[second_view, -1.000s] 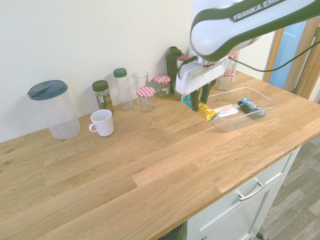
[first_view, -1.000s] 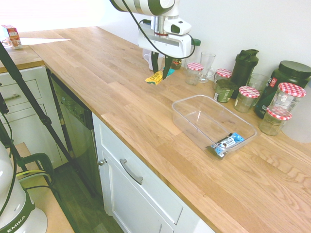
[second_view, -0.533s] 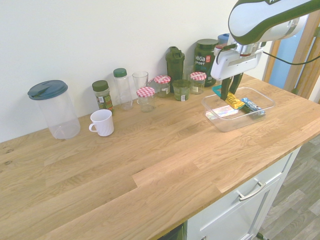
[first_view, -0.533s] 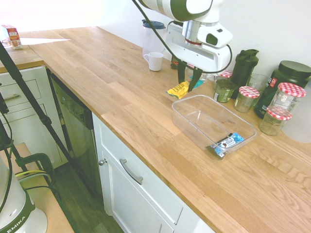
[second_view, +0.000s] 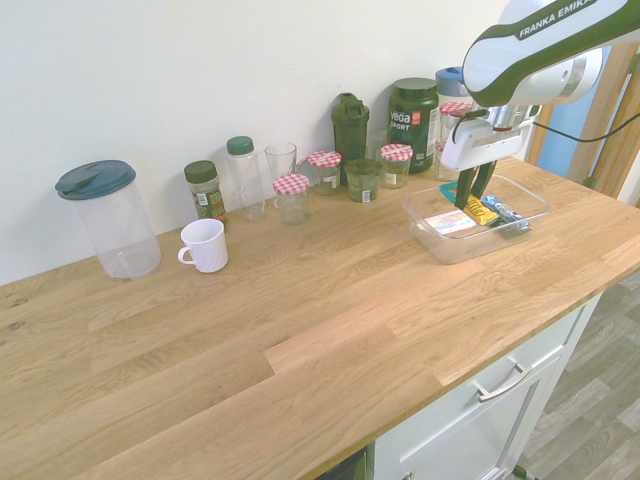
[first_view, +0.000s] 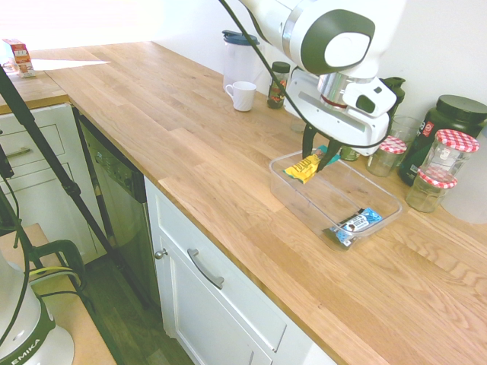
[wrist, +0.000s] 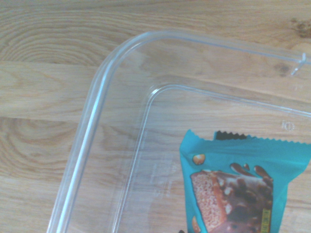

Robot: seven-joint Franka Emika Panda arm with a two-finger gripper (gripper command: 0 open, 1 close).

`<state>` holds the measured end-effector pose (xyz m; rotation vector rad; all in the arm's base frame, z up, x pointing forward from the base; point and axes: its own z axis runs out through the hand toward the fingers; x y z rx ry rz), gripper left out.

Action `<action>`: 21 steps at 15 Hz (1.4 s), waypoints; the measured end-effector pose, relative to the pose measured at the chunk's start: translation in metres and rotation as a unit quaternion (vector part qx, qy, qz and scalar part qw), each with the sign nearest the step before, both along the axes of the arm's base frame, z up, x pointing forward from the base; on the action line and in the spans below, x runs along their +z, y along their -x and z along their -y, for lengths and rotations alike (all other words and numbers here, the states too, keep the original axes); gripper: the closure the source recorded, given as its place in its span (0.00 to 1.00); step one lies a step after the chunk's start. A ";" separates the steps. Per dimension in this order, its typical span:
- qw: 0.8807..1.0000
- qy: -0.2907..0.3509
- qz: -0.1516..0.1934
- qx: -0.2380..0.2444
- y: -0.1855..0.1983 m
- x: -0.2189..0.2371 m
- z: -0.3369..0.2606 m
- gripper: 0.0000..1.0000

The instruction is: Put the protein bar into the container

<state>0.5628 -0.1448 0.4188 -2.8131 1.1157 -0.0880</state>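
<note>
Next, my gripper lets go of the protein bar on the bottom of the container, in the container's end (first_view: 317, 187) toward the white mug.
My gripper (first_view: 318, 158) is shut on the protein bar (first_view: 303, 168), a yellow wrapper with a teal end, and holds it tilted just above the container (first_view: 295, 202). The bar hangs over the end of the clear tub that lies toward the mug. In the second exterior view the gripper (second_view: 472, 196) stands over the middle of the container (second_view: 470, 251) with the protein bar (second_view: 481, 211) at its tips. The wrist view shows the bar's teal end (wrist: 238, 179) over the container's rounded corner (wrist: 92, 126).
A blue, white and black wrapped bar (first_view: 356, 223) lies in the tub's other end. Jars with red-checked lids (first_view: 455, 149), a dark shaker (second_view: 349, 125) and a dark tub (second_view: 413, 108) line the wall behind. A white mug (first_view: 243, 96) and a lidded clear jug (second_view: 108, 217) stand further along.
The arm carried the protein bar from above the bare counter near the jars across to above the container, and lowered it. The grip stayed shut on it.
</note>
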 end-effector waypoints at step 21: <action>0.999 0.020 -0.043 0.020 -0.068 -0.073 -0.010 0.00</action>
